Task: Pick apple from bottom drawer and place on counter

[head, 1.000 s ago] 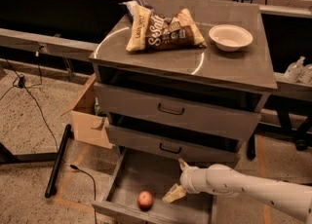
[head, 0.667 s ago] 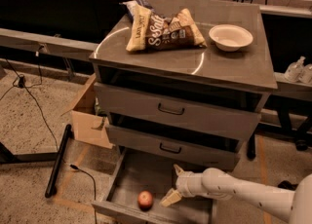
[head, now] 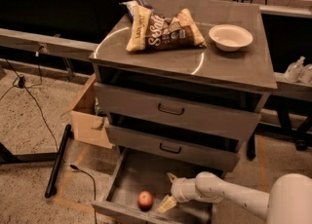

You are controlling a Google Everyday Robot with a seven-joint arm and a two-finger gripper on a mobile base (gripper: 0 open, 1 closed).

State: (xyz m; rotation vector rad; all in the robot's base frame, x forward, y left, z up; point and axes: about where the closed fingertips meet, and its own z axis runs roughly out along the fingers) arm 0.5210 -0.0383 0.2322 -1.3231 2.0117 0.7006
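The apple's sides [head: 146,199] are near the bottom drawer's front edge. My gripper goes there next and closes on them.
The apple [head: 145,199] is small and red-orange and lies on the grey floor of the bottom drawer [head: 130,175], near its front edge. The drawer is pulled out. My gripper [head: 169,191] reaches in from the lower right on a white arm and hangs inside the drawer just to the right of the apple. Its two pale fingers are spread apart, one pointing up and one down toward the apple, with nothing between them. The grey counter [head: 229,65] with its circular arc mark tops the cabinet.
Snack bags [head: 161,26] and a white bowl [head: 230,37] sit on the counter. The two upper drawers [head: 175,113] are closed above my arm. A cardboard box [head: 87,116] stands left of the cabinet, and a black cable [head: 85,177] lies on the floor.
My gripper has moved left inside the bottom drawer, closer to the apple. The apple has not moved.
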